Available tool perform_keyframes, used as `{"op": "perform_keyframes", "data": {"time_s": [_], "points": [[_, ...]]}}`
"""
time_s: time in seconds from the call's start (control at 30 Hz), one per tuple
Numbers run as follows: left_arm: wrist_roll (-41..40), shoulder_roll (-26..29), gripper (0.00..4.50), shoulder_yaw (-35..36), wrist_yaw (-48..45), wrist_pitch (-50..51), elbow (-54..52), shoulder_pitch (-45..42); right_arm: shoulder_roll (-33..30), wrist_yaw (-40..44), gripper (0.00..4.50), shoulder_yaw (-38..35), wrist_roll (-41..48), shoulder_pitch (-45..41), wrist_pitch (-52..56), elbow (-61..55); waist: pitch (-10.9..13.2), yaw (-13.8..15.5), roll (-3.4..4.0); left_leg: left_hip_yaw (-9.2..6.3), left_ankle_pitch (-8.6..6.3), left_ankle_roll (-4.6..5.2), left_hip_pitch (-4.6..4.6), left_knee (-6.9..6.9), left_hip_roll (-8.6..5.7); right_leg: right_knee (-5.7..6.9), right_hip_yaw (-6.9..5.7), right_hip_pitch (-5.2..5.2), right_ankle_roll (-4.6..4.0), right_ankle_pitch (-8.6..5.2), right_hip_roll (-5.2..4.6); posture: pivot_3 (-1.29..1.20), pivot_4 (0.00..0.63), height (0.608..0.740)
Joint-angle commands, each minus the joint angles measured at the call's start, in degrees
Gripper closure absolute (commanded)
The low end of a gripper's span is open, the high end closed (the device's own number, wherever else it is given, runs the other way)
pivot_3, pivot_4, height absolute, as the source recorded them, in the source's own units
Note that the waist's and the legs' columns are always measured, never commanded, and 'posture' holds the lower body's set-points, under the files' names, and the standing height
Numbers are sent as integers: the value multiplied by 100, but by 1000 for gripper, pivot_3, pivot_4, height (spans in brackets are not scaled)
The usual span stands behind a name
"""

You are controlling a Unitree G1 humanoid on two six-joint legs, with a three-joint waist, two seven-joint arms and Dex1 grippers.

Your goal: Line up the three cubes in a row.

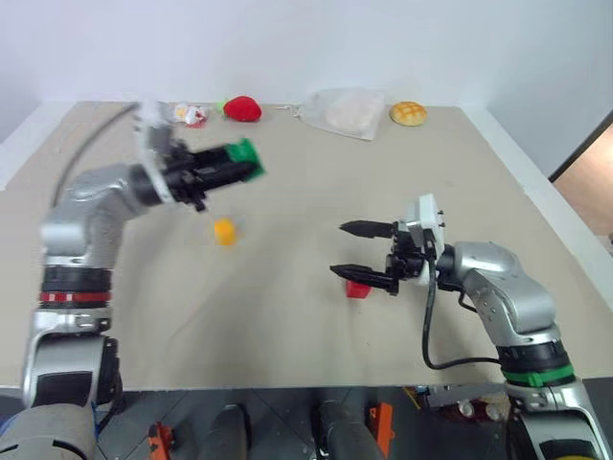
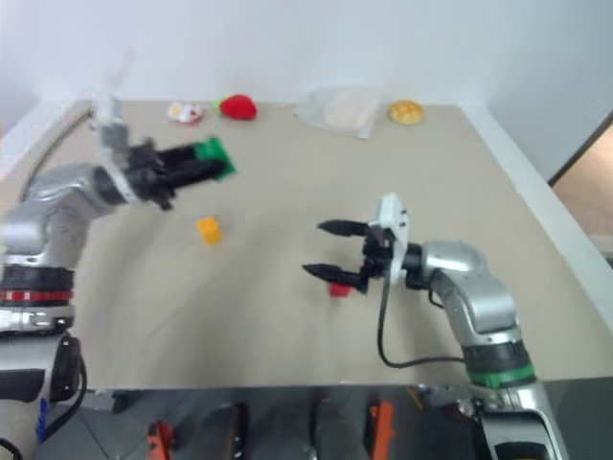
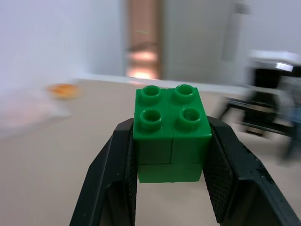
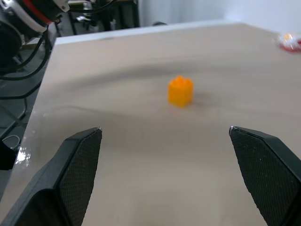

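The green cube, now held in the air over the table, will sit between the yellow-orange cube and the red cube [image 1: 300, 277] once my left gripper releases it.
My left gripper [image 1: 244, 171] is shut on the green cube [image 1: 243, 153], holding it in the air over the left half of the table; its studs and both fingers [image 3: 113, 183] pressed on its sides show in the left wrist view. The yellow-orange cube [image 1: 224, 231] lies on the table below it, also seen as the yellow-orange cube [image 4: 180, 91]. My right gripper [image 1: 349, 250] stands open at mid-table, pointing left. The red cube [image 1: 357, 288] lies on the table just under its near finger, partly hidden by it.
Along the far edge of the beige table [image 1: 287, 326] lie a red strawberry toy [image 1: 243, 108], a small red-and-white item [image 1: 191, 115], a clear plastic bag [image 1: 347, 111] and a round yellow bun [image 1: 408, 113]. The table's right edge [image 1: 536, 192] borders the floor.
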Motion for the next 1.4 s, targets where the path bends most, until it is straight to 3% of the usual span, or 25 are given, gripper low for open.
{"op": "perform_keyframes", "data": {"time_s": [0.03,0.33,0.6,0.9,1.4], "points": [[314,-217,3194,-559,-463,-316,-56,108,-469,-46,0,-630,310,422,166,-681,1,-23,1,3,0,0,3,0,0,3,5,-1,0,0,1,0,150,739],[1275,-795,3194,-1235,-985,-1778,1107,388,-1426,61,0,-1766,543,1581,299,-950,-2,-5,10,2,2,8,13,21,3,9,13,8,-28,-2,14,0,150,739],[1772,-841,3194,-1249,-1011,-2511,1632,605,-1520,134,0,-1555,362,1454,139,-651,-2,-29,10,16,3,10,16,42,1,9,34,11,-18,9,15,0,150,739],[1824,-720,3194,-1023,-780,-2610,1599,870,-1424,137,0,-1224,264,1084,-30,-333,-2,-19,10,17,2,10,10,40,0,9,38,7,-16,9,15,0,150,739],[2070,-1149,3194,-1167,-573,-3031,1871,784,-1361,121,0,-1036,278,862,-43,-265,-2,-10,10,16,3,10,12,40,-3,9,39,8,-14,10,16,0,150,739]]}}
